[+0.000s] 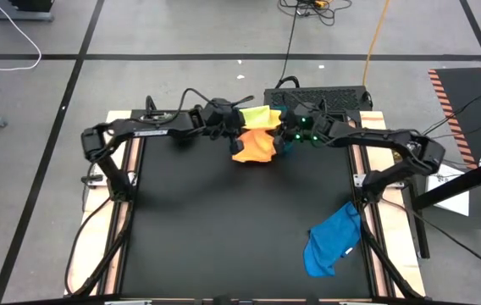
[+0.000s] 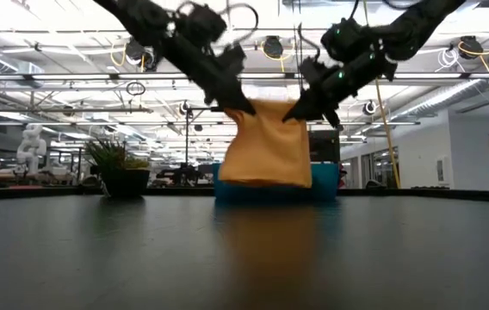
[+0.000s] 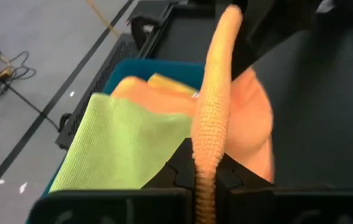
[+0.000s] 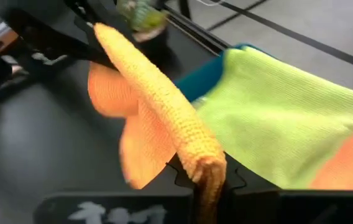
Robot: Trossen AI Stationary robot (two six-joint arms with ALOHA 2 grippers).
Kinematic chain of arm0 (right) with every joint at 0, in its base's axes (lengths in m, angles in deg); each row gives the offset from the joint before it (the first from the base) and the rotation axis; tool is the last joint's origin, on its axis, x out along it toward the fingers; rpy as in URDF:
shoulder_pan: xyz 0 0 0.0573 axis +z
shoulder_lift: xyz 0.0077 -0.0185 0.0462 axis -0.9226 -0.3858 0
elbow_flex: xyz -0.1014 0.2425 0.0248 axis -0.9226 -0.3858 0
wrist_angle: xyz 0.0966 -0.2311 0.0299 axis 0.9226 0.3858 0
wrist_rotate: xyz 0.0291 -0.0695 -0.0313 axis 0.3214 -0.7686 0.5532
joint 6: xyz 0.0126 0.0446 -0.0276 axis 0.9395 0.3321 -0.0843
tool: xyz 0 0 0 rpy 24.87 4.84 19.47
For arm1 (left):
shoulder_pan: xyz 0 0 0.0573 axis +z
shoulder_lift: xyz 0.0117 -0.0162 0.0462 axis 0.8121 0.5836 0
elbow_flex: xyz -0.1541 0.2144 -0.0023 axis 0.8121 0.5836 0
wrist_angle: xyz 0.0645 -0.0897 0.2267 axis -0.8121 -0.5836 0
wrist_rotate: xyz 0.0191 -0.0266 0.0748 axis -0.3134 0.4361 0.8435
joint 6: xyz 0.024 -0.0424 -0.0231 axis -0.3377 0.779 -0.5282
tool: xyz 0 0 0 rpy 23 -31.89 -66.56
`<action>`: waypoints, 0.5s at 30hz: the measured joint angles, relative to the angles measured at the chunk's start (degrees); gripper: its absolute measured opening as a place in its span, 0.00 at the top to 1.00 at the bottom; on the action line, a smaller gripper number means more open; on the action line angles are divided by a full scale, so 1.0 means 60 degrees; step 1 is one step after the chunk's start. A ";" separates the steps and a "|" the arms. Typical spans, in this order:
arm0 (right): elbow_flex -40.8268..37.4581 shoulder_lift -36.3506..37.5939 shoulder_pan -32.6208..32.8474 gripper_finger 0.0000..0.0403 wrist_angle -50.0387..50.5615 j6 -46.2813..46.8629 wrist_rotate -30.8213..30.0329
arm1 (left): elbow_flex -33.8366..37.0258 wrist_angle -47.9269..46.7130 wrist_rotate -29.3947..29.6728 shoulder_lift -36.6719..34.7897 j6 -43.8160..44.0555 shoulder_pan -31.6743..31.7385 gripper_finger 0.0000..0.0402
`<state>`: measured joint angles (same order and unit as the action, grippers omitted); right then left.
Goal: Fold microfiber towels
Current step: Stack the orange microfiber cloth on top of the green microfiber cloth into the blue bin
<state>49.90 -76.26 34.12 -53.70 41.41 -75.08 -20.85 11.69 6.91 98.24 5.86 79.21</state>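
Note:
I need to release the orange towel, still hanging above the table's far middle, from my left gripper on top of the lime green towel point(image 1: 259, 126) point(image 3: 158, 134) in the blue tray.
An orange microfiber towel point(image 2: 266, 146) hangs between my two grippers above the table's far middle, in front of the blue tray point(image 2: 322, 182). My left gripper point(image 2: 243, 105) is shut on its upper left corner. My right gripper point(image 2: 298, 110) is shut on its upper right corner. The towel's top edge point(image 3: 217, 93) runs straight from one gripper to the other. A lime green towel point(image 3: 120, 143) lies in the tray on top of another orange towel point(image 3: 140, 87) and a yellow one point(image 3: 164, 81). A blue towel point(image 1: 334, 241) lies crumpled on the table at the near right. My left gripper pinches the orange towel's upper left corner point(image 3: 202, 177) between its two fingers, slanting down from the table's left. One layer or several, I cannot tell. The towel hangs below, its lower edge point(image 2: 266, 183) clear of the table. My right gripper pinches the upper right corner point(image 4: 206, 163) between its two fingers, slanting down from the table's right. The edge is bunched thick at the fingers. The top edge stretches away toward the other gripper.
The black table top point(image 1: 240, 229) lies bare in the middle and at the near left. A black box with cables point(image 1: 321, 95) stands beyond the far edge. Wooden rails point(image 1: 122, 212) run along both sides of the table.

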 joint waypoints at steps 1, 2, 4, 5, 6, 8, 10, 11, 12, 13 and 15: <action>-0.0011 -0.0198 -0.0092 1.00 -0.0196 -0.0055 -0.0021 | 0.0004 0.0138 0.0035 0.0181 -0.0101 0.0084 0.98; -0.0007 -0.0404 -0.0176 1.00 -0.0356 -0.0120 -0.0038 | 0.0004 0.0272 0.0164 0.0362 -0.0187 0.0149 0.99; -0.0021 -0.0680 -0.0309 1.00 -0.0574 -0.0298 -0.0020 | 0.0006 0.0490 0.0265 0.0632 -0.0200 0.0325 0.99; -0.0020 -0.0807 -0.0353 1.00 -0.0787 -0.0335 -0.0004 | 0.0014 0.0515 0.0265 0.0681 -0.0180 0.0410 0.98; -0.0015 -0.0907 -0.0405 1.00 -0.0946 -0.0378 -0.0009 | 0.0013 0.0617 0.0265 0.0729 -0.0190 0.0464 0.97; -0.0018 -0.0981 -0.0452 1.00 -0.1110 -0.0547 -0.0024 | 0.0004 0.0754 0.0276 0.0785 -0.0190 0.0560 0.96; -0.0022 -0.1039 -0.0491 1.00 -0.1341 -0.0605 -0.0056 | 0.0011 0.0830 0.0305 0.0784 -0.0213 0.0609 0.96; -0.0032 -0.1021 -0.0516 1.00 -0.1429 -0.0636 -0.0053 | 0.0011 0.0929 0.0312 0.0772 -0.0240 0.0628 0.97; -0.0033 -0.0984 -0.0526 1.00 -0.1575 -0.0647 -0.0067 | 0.0011 0.1017 0.0344 0.0761 -0.0308 0.0664 0.98; -0.0033 -0.0966 -0.0558 1.00 -0.1714 -0.0718 -0.0123 | 0.0011 0.1099 0.0372 0.0754 -0.0366 0.0692 0.99; -0.0033 -0.0990 -0.0616 1.00 -0.1911 -0.1020 -0.0347 | -0.0033 0.1282 0.0376 0.0753 -0.0438 0.0788 0.98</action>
<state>49.71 -82.20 30.43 -65.17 35.29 -77.16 -21.05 19.38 9.16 102.75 3.23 83.94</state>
